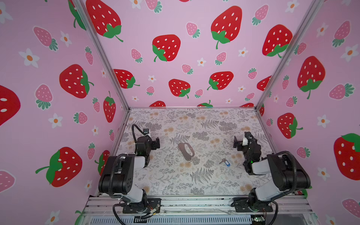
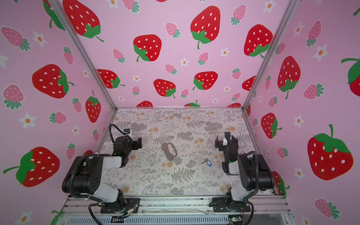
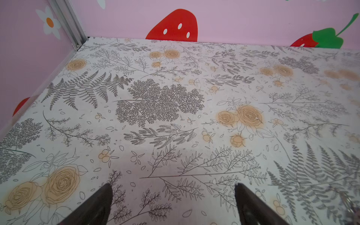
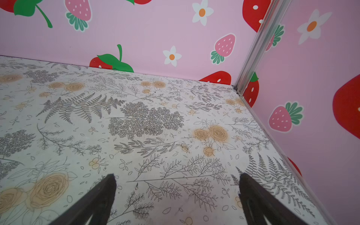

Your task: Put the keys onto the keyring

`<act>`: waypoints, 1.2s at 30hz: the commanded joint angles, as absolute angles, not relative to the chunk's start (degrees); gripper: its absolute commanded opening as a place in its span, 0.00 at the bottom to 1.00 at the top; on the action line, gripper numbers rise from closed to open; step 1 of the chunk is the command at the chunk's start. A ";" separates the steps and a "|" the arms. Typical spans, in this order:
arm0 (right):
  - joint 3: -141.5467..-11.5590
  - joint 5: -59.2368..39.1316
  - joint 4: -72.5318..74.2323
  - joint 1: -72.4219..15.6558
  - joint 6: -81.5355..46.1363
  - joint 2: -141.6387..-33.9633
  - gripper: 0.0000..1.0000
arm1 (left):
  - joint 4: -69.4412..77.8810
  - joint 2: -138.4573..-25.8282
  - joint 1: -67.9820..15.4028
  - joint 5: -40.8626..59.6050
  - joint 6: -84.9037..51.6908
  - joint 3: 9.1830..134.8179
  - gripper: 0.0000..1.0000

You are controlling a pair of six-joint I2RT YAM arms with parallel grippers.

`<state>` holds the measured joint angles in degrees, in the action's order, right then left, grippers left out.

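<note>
My left gripper needs to grip a small metal ring [image 1: 180, 149] on the keyring's outer edge, near its far end and opposite its long opening.
A grey-brown keyring with a handle opening and small metal rings along one edge lies flat mid-table in both top views. The keys [image 1: 226, 162] [image 2: 208, 162], a small silver key joined to a blue tag, lie on the table to its right and nearer the front. My left gripper [image 1: 157, 143] [image 2: 139, 143] [image 3: 173, 185] hovers open left of the keyring, with only table between its fingers [image 3: 105, 196]. My right gripper [image 1: 236, 144] [image 2: 217, 144] [image 4: 176, 175] is open too, right of the keyring and beyond the keys. Neither wrist view shows the keys.
The floral table [image 1: 194, 181] is boxed in by pink strawberry walls on three sides, with aluminium posts [image 1: 124, 101] [image 1: 261, 101] at the back corners. A metal rail [image 1: 194, 202] carrying both arm bases runs along the front edge.
</note>
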<state>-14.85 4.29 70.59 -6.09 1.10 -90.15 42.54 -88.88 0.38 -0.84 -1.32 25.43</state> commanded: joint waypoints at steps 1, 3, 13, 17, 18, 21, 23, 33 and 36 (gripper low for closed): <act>-15.55 4.04 71.21 -5.80 0.00 -90.03 0.99 | 43.24 -88.84 0.53 -0.35 -1.51 26.37 0.99; -15.56 4.04 71.20 -5.80 0.00 -90.08 0.99 | 43.24 -88.79 0.55 -0.35 -1.49 26.39 0.99; -15.65 3.91 71.11 -5.71 0.00 -90.11 0.99 | 43.24 -88.92 0.67 -0.26 -1.58 26.37 0.99; -15.65 3.91 71.07 -5.71 0.00 -90.13 0.99 | 43.18 -88.95 0.63 -0.26 -1.53 26.45 0.99; -15.64 3.89 71.09 -5.65 0.00 -90.15 0.99 | 43.15 -88.87 0.64 -0.22 -1.56 26.46 0.99; -15.65 3.89 71.03 -5.69 0.00 -90.14 0.99 | 43.14 -88.91 0.62 -0.26 -1.50 26.46 0.99; -15.67 3.94 71.07 -5.71 0.00 -90.17 0.99 | 43.13 -88.89 0.65 -0.26 -1.54 26.46 0.99; -14.59 5.54 72.61 -5.71 -0.45 -89.38 1.00 | 43.30 -88.32 0.68 -2.04 -2.40 26.30 0.99; -12.49 6.93 74.50 -5.71 -1.07 -86.82 0.99 | 35.77 -84.34 0.96 -5.15 -3.96 28.72 1.00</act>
<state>-14.00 5.21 71.16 -6.09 0.62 -89.27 40.23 -87.72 0.47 -2.24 -2.07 25.56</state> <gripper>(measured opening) 0.992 0.996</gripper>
